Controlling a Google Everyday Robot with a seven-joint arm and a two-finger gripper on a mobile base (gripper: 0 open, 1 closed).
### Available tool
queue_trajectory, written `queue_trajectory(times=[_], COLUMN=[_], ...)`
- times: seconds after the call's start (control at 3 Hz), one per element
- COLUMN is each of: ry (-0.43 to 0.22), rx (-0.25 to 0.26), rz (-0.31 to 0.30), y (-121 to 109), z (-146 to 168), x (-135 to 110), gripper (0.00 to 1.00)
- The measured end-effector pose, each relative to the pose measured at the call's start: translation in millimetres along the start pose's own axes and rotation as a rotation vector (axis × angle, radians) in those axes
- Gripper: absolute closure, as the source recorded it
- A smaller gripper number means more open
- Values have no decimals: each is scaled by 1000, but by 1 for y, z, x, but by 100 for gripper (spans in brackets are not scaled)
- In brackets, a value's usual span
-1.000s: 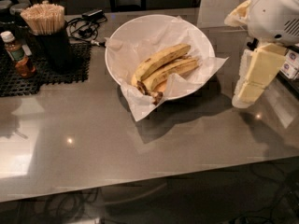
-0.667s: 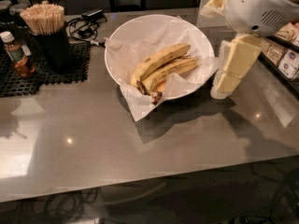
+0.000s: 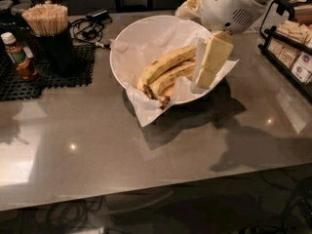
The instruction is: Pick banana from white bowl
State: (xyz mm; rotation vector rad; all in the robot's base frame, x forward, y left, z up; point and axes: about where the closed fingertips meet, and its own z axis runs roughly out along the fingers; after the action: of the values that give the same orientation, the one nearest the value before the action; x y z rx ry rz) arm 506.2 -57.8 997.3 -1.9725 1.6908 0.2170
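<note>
The robot's gripper needs to next go to the top banana's far end [image 3: 187,55], opposite its dark stem, and close there.
The banana [image 3: 168,62], long, yellow and brown-blotched, lies across the middle of the white bowl [image 3: 127,30], on top of two slimmer bananas [image 3: 176,77]. Their dark stem ends point to the bowl's front edge. The bowl is lined with crinkled white paper [image 3: 146,113] that hangs over the front rim. My gripper [image 3: 203,84] hangs open over the right side of the bowl, fingers pointing down, just right of the bananas' far ends and hiding them. It holds nothing.
A black cup of wooden stir sticks [image 3: 51,35] and a small brown bottle [image 3: 17,55] stand on a black mat at the left. Cables [image 3: 90,28] lie left of the bowl. A black wire rack of packets [image 3: 292,48] stands at the right edge.
My gripper has moved left from beside the bowl's right rim to over the bowl's right side, close to the bananas. The bananas and bowl have not moved.
</note>
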Motion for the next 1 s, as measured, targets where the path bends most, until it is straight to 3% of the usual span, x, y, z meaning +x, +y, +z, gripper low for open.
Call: queue_trajectory(times=[1.0], ry=[20], rx=[-165], rz=[17], y=[-53], z=[83], x=[-1], gripper=[0])
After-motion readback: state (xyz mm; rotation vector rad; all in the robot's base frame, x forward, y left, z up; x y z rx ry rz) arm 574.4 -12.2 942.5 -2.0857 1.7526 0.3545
